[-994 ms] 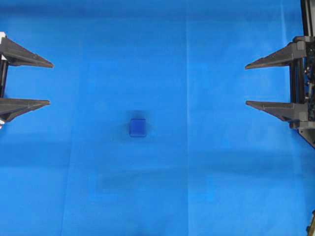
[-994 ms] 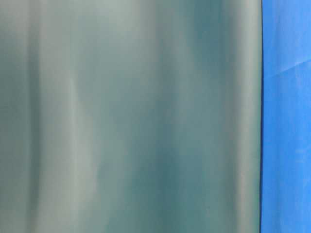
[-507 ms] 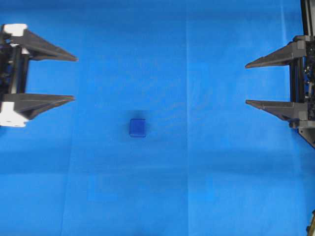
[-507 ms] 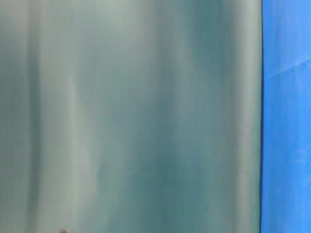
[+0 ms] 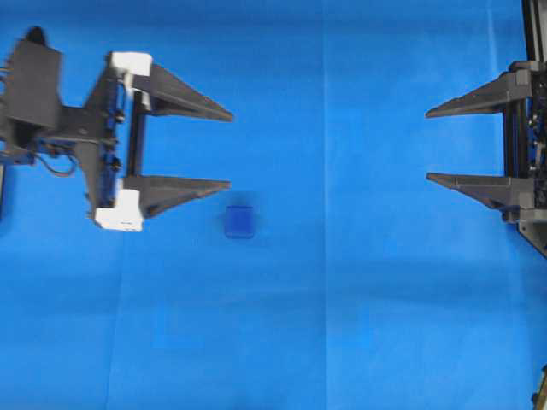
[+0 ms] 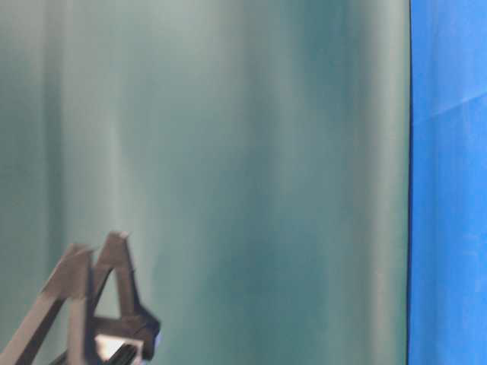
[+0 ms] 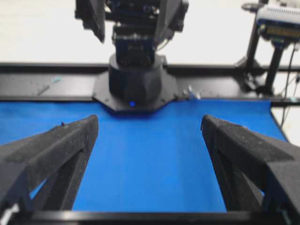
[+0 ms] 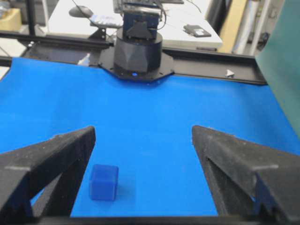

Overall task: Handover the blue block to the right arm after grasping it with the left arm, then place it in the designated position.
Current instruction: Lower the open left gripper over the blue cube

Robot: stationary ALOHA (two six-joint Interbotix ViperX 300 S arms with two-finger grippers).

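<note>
Next, I need to lower my open left gripper over the middle of the blue block [image 5: 240,222], fingers on opposite sides.
The blue block [image 5: 239,221] lies on the blue cloth near the middle of the overhead view, and it also shows low left in the right wrist view as the blue block [image 8: 103,182]. My left gripper [image 5: 231,149], with white brackets, stands open just left of and slightly behind the block; its nearer prong tip ends close to the block without touching. Nothing lies between its prongs, and the block is out of the left wrist view. My right gripper [image 5: 427,145], all black, stands open at the right edge, far from the block.
Blue cloth [image 5: 342,325] covers the table. The opposite arm's base [image 7: 135,84] stands at the cloth's far end in the left wrist view. A green screen [image 6: 228,152] fills most of the table-level view, with the left gripper's prongs [image 6: 91,289] rising at bottom left.
My left arm has moved right, from the left edge to just beside the block, still open. The right gripper and the block have not moved.
</note>
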